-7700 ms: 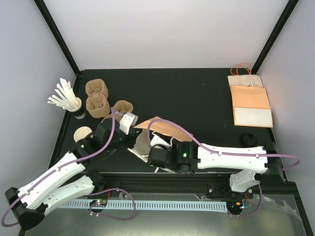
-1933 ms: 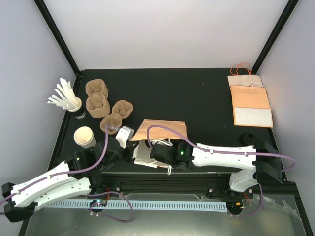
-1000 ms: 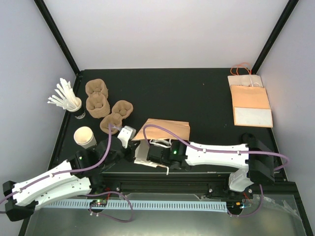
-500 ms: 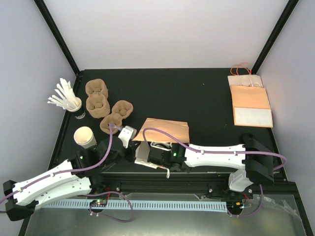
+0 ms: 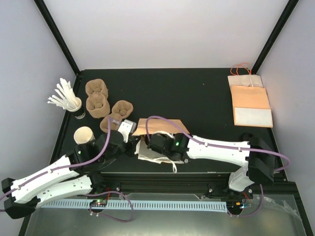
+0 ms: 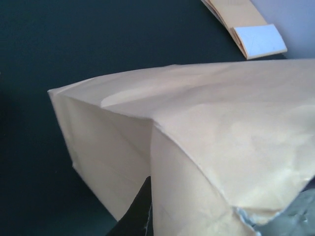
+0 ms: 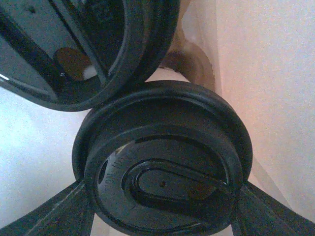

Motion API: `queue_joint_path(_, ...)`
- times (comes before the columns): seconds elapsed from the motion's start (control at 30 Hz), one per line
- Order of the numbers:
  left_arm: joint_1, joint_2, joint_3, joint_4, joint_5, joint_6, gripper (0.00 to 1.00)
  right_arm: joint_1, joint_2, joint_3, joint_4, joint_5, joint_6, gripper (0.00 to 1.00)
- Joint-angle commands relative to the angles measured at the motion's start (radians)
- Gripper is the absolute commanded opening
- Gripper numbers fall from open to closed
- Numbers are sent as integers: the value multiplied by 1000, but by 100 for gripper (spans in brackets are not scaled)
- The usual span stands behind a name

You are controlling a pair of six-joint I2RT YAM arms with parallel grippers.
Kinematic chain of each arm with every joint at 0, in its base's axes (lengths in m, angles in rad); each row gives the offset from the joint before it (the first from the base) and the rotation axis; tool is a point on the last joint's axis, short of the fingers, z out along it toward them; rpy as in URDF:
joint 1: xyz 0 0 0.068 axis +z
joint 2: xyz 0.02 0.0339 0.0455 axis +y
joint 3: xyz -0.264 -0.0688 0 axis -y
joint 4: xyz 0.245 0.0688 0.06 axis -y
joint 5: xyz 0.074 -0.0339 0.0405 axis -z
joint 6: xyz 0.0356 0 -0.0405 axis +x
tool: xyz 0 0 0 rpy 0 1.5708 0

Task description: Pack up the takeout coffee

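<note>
Next, I set the takeout coffee down with my right gripper inside the brown paper bag (image 5: 164,120) (image 7: 165,164), next to the second black lid.
A brown paper bag (image 5: 165,127) lies on its side on the black table, with its white-lined mouth (image 5: 146,151) facing the arms. My left gripper (image 5: 132,143) is shut on the bag's left mouth edge. In the left wrist view the bag (image 6: 206,128) fills the lower right, and one dark fingertip (image 6: 140,211) presses on a paper fold. My right gripper (image 5: 152,144) reaches into the mouth. It is shut on the takeout coffee (image 7: 162,167), whose black lid faces the camera between the two fingers (image 7: 64,214). A second round black lid (image 7: 88,49) sits just beyond, inside the bag.
Flat brown bags with handles (image 5: 250,101) lie at the far right. Several cardboard cup holders (image 5: 101,102) cluster at the left, beside a dark cup of white stirrers (image 5: 69,102). A stack of white cups (image 5: 84,136) stands near my left arm.
My right arm has pushed left and further into the bag mouth with the coffee. The left gripper has shifted slightly with the bag edge, and the bag has tilted a little.
</note>
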Motion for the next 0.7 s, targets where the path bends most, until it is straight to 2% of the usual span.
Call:
queue_joint_path(0.0, 17, 62, 152, -33, 82, -61, 2, -89, -6, 67, -58, -152, -71, 1)
queue_joint_path(0.27, 231, 188, 275, -91, 447, -107, 2, -195, 49, 221, -137, -356, -141, 1)
queue_joint_path(0.37, 324, 218, 281, -90, 550, -111, 2, -226, 89, 245, -130, -429, -160, 1)
queue_joint_path(0.47, 408, 242, 269, -78, 643, -114, 6, -255, 122, 250, -105, -460, -174, 1)
queue_joint_path(0.57, 476, 272, 269, -63, 695, -104, 18, -288, 146, 266, -82, -504, -190, 1)
queue_joint_path(0.67, 526, 307, 299, -64, 737, -72, 50, -309, 201, 329, -102, -558, -211, 1)
